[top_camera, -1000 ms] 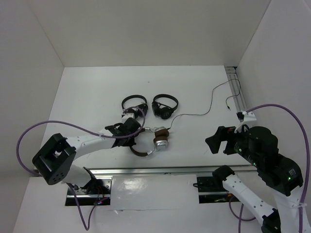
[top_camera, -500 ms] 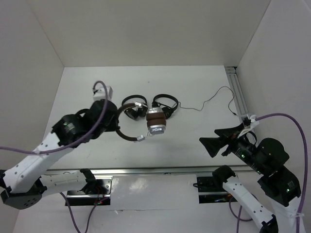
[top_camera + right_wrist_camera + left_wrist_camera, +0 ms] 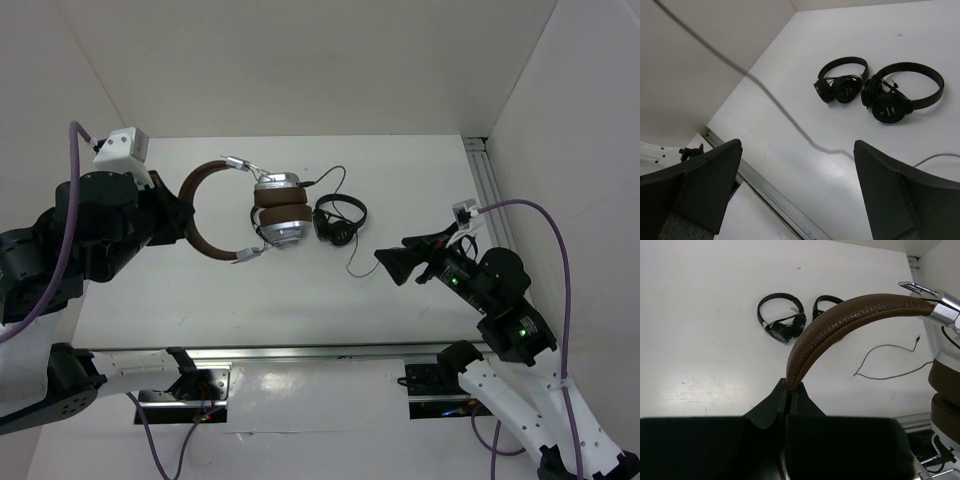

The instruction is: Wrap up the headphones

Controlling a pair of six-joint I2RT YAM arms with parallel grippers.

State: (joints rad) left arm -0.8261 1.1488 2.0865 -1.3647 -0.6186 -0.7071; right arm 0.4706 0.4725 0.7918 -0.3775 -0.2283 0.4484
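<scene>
The robot's right gripper will next close on the headphones' thin black cable, at its lower stretch point(image 3: 355, 244) point(image 3: 801, 132) just above the bend near the loose end.
The headphones hang in the air above the table. Their brown headband point(image 3: 205, 195) is pinched in my shut left gripper point(image 3: 184, 215); the silver earcups with brown pads point(image 3: 279, 214) dangle to its right. In the left wrist view the jaws point(image 3: 789, 385) are closed on the headband point(image 3: 840, 315). The thin black cable point(image 3: 350, 262) trails down from the earcups to the table and shows in the left wrist view point(image 3: 885, 362). My right gripper point(image 3: 387, 263) is open and empty, right of the cable's end. A blurred cable strand point(image 3: 770, 100) crosses its view above the open jaws point(image 3: 796, 145).
Two small all-black headphones point(image 3: 781, 320) point(image 3: 827, 305) lie side by side on the white table; the right wrist view shows both point(image 3: 842, 82) point(image 3: 902, 92). From above only one point(image 3: 340, 218) shows in full; the other peeks out from behind the silver earcups. White walls enclose the table. A metal rail point(image 3: 485, 185) runs along the right side.
My left arm has lifted the headphones off the table and swung them up and left. The cable has been dragged in from the right. My right gripper has moved left towards the cable.
</scene>
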